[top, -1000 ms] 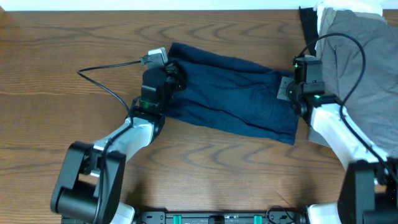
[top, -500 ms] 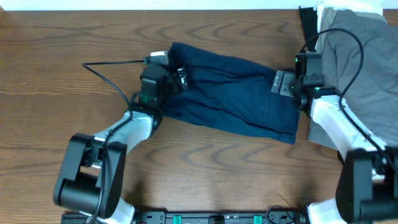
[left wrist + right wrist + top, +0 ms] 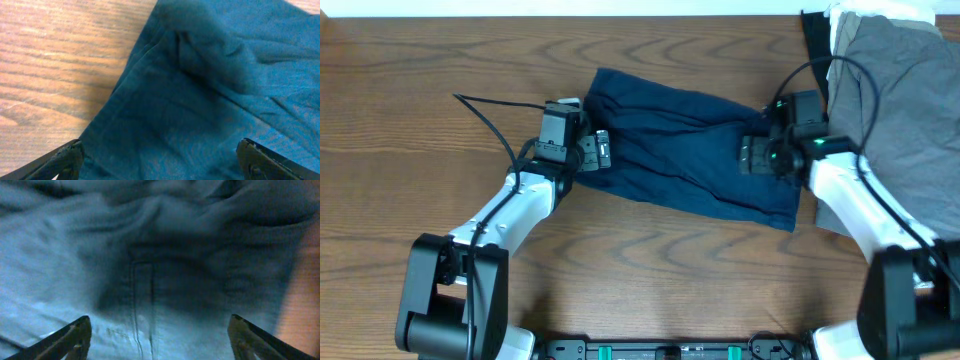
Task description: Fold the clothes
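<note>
I need to close my left gripper on the end edge of the navy shorts (image 3: pixel 584 172) (image 3: pixel 96 131), at the end that is farthest from the light grey garment.
The clothes, a pair of dark navy shorts (image 3: pixel 690 150), lie folded into a wrinkled slanted band on the wooden table (image 3: pixel 440 70). My left gripper (image 3: pixel 601 150) hovers over their left end. In the left wrist view it (image 3: pixel 160 155) stands open, its fingers wide apart above the cloth (image 3: pixel 200 100) with nothing pinched. My right gripper (image 3: pixel 751 155) is over the right end. There too the jaws (image 3: pixel 160 330) are spread wide over the fabric (image 3: pixel 150 255), which shows a stitched seam, and they hold nothing.
A light grey garment (image 3: pixel 900 110) lies heaped at the right edge under the right arm. White cloth (image 3: pixel 880 12) and a black strip (image 3: pixel 813 40) lie beside it. The left arm's cable (image 3: pixel 490 115) loops over the table at the left.
Both grippers went from shut to open above the shorts' ends. The right one then moved inward over the cloth, the left one toward the front. The shorts stay where they lay.
</note>
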You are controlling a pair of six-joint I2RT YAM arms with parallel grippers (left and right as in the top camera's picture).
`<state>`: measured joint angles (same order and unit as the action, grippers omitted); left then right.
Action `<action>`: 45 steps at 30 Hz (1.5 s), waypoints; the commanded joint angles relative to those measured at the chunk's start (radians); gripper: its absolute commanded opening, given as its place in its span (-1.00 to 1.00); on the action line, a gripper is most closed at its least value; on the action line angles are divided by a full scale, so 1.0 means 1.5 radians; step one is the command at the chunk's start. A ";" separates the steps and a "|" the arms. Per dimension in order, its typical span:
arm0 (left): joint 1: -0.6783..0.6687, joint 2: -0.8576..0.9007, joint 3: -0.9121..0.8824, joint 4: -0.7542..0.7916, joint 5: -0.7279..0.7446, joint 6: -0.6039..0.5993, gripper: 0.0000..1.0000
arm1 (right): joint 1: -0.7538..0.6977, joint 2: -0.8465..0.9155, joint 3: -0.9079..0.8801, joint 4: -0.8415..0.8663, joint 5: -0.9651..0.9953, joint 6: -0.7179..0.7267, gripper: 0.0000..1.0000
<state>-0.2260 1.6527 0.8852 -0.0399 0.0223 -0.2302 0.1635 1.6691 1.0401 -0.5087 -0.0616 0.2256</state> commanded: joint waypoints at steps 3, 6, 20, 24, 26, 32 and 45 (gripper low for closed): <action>0.032 -0.006 0.011 -0.013 -0.003 0.013 0.96 | 0.014 0.078 -0.007 0.093 -0.010 -0.004 0.75; 0.049 -0.007 0.011 -0.018 -0.003 0.013 0.96 | 0.014 0.132 -0.007 0.173 -0.013 -0.004 0.78; 0.085 -0.010 0.011 -0.032 -0.003 0.013 0.96 | 0.057 0.316 0.063 0.367 -0.120 -0.095 0.90; 0.106 -0.009 0.011 -0.036 -0.003 0.013 0.96 | 0.078 0.326 0.096 0.343 -0.139 -0.160 0.98; 0.119 -0.005 0.011 -0.026 -0.003 0.013 0.96 | 0.086 0.325 0.109 0.318 -0.139 -0.170 0.99; 0.183 0.038 0.011 0.027 0.067 0.013 0.96 | 0.093 0.323 0.152 0.222 -0.159 -0.169 0.98; 0.207 0.124 0.011 0.096 0.208 0.013 0.92 | 0.091 0.287 0.179 0.088 -0.171 -0.168 0.98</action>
<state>0.0944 1.8130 0.8871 0.0971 0.2768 -0.2279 0.2859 2.0884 1.3403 -0.3279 -0.2726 -0.0406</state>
